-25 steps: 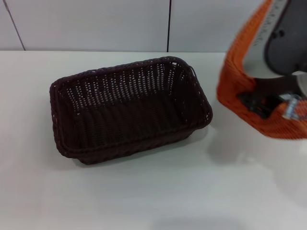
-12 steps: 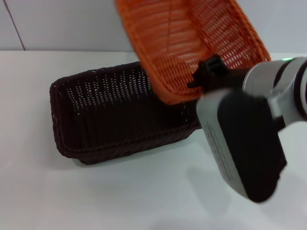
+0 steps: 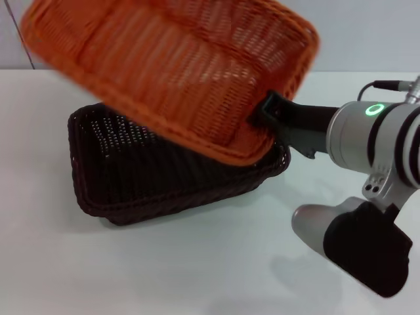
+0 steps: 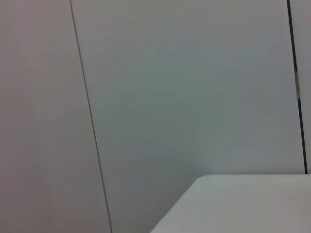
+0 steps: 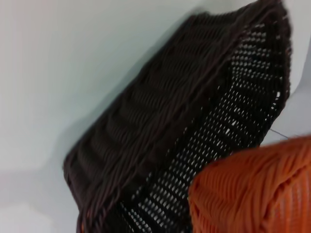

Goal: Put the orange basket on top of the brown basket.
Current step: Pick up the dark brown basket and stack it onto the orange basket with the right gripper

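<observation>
Next, I release the orange basket, now tilted above the brown basket, from my right gripper over the brown basket's opening, shifted (image 3: 175, 123) toward its back rim.
The orange basket (image 3: 170, 72) hangs tilted in the air above the brown basket (image 3: 131, 177), which rests on the white table (image 3: 197, 262). My right gripper (image 3: 266, 118) is shut on the orange basket's right rim and holds it over the brown basket. The right wrist view shows the brown basket (image 5: 184, 126) from close by, with a corner of the orange basket (image 5: 252, 194) in front of it. My left gripper is out of view; its wrist view shows only the wall and a table corner (image 4: 243, 204).
A white panelled wall (image 3: 367, 39) stands behind the table. My right arm (image 3: 367, 197) reaches in from the right, its dark wrist camera over the table's front right.
My right gripper has swung the orange basket from the far right edge leftward to above the brown basket. The brown basket has not moved.
</observation>
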